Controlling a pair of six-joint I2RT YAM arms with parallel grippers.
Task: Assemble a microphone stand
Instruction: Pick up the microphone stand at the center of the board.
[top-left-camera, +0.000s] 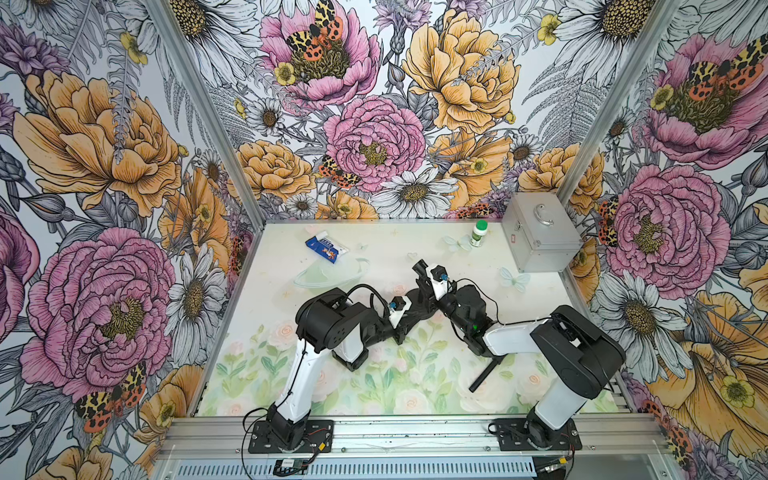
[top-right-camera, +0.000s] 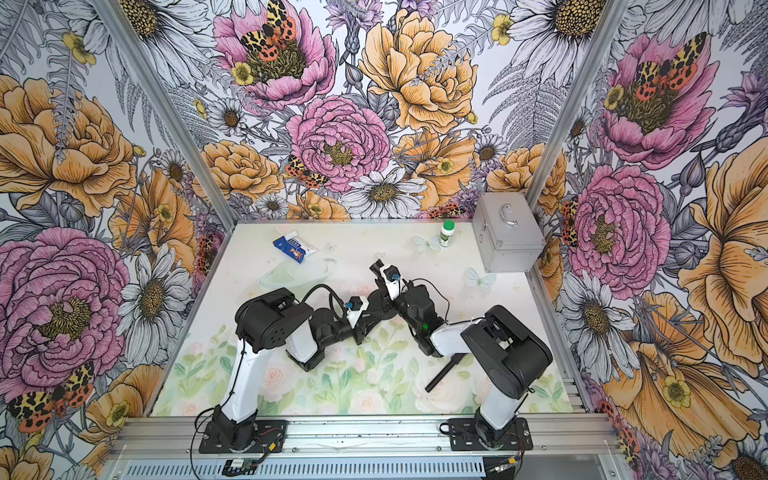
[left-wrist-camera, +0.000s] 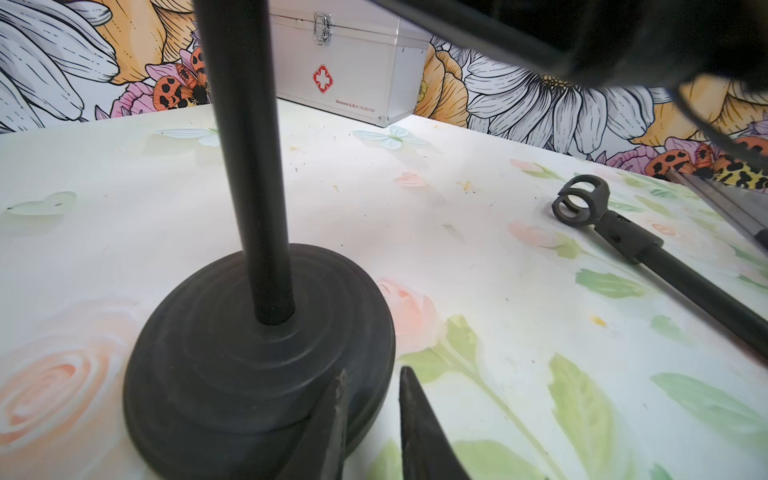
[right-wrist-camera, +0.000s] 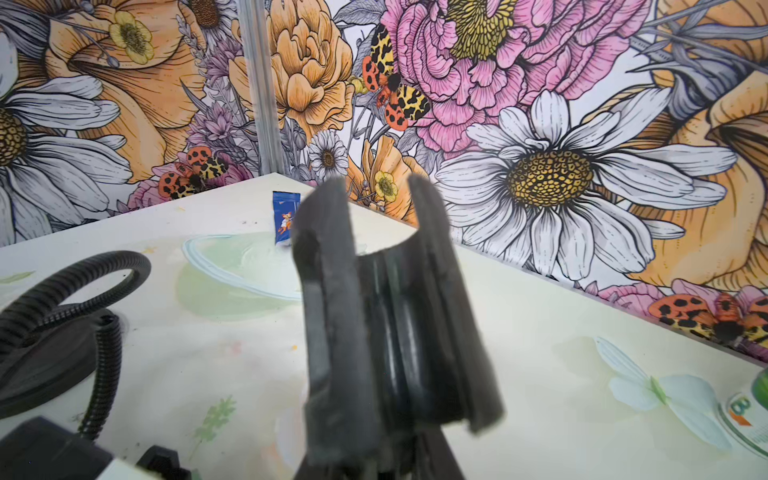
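Next, my right gripper releases the black pole and base on the butterfly print (top-left-camera: 450, 252) (right-wrist-camera: 588, 409) next to the green-capped bottle. The base now lies flat on the table.
A round black base (left-wrist-camera: 232, 374) lies flat on the table, with a black pole (left-wrist-camera: 249, 166) standing upright in its centre. My left gripper (left-wrist-camera: 372, 371) is part open at the base's rim, one finger over the top and the other outside the edge. In both top views the base (top-left-camera: 417, 308) (top-right-camera: 380, 307) shows between the two arms. My right gripper (right-wrist-camera: 395, 453) is shut on a dark grey forked piece (right-wrist-camera: 374, 311) at the pole's upper end (top-left-camera: 420, 266). A second black rod (top-left-camera: 484, 374) lies on the table, with a ring-shaped microphone clip (left-wrist-camera: 579, 199) at its far end.
A silver first-aid case (top-left-camera: 540, 237) stands at the back right, with a green-capped bottle (top-left-camera: 480, 232) beside it. At the back left lies a blue packet (top-left-camera: 326, 249). The left arm's corrugated cable (right-wrist-camera: 104, 332) loops close to the right gripper. An aluminium rail (top-left-camera: 415, 432) runs along the front.
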